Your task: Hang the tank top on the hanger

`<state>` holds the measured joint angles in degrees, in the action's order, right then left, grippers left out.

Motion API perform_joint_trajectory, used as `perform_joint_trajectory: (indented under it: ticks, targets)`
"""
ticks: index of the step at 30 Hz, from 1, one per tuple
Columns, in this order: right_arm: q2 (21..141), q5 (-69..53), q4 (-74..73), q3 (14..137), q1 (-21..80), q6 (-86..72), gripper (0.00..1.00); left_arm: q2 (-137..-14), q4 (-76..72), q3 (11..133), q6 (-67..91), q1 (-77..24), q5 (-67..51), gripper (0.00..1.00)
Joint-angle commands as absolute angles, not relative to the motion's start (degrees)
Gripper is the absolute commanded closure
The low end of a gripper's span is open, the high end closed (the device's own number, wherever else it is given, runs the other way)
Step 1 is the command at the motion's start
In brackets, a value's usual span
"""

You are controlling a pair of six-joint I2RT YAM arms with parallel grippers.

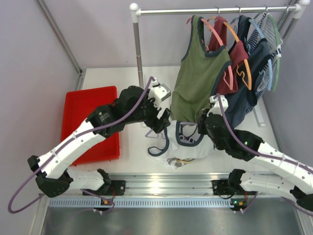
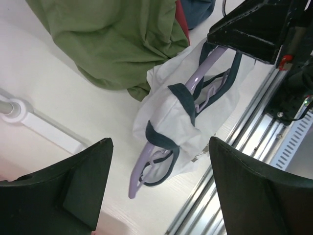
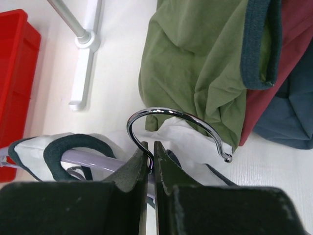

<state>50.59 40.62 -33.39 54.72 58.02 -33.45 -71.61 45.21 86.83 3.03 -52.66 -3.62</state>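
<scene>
The robot's right gripper is on the hanger's hook, so next the left gripper pinches the strap over the hanger's arm (image 2: 170,117) before the right gripper takes the hanger's other end.
The white tank top (image 1: 190,147) with navy trim lies bunched on the table, draped over the lavender hanger (image 2: 142,166). One hanger arm sticks out of an armhole, and the tank top (image 2: 171,112) covers the middle. My right gripper (image 3: 150,149) is shut on the stem of the hanger's chrome hook (image 3: 171,113), and the lavender arm (image 3: 93,159) runs left under the tank top (image 3: 29,149). My left gripper (image 2: 159,147) hovers open above the hanger's free end with nothing between its fingers. From above, the left gripper (image 1: 163,121) and right gripper (image 1: 202,123) flank the garment.
An olive-green tank top (image 1: 198,78), a maroon top (image 1: 238,61) and dark blue garments (image 1: 254,83) hang from the rack rail (image 1: 210,10), reaching down to the table just behind. The rack foot (image 3: 82,73) lies at the back. A red tray (image 1: 90,122) sits left.
</scene>
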Motion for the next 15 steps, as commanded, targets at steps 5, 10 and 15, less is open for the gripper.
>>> perform_joint_trajectory:
  ticks: [5, 10, 15]
  targets:
    - [47.81, 34.98, -27.25, 54.40, 58.54, -29.45, 1.00, -71.10, 35.43, 79.72, -3.51, -49.57, -13.88, 0.15]
    - [47.37, 33.31, -27.60, 55.02, 58.54, -28.04, 1.00, -72.95, 34.89, 78.58, -5.71, -48.25, -18.63, 0.15]
    - [47.55, 32.78, -27.86, 56.60, 58.54, -27.34, 1.00, -74.09, 34.36, 77.70, -6.24, -47.55, -23.37, 0.15]
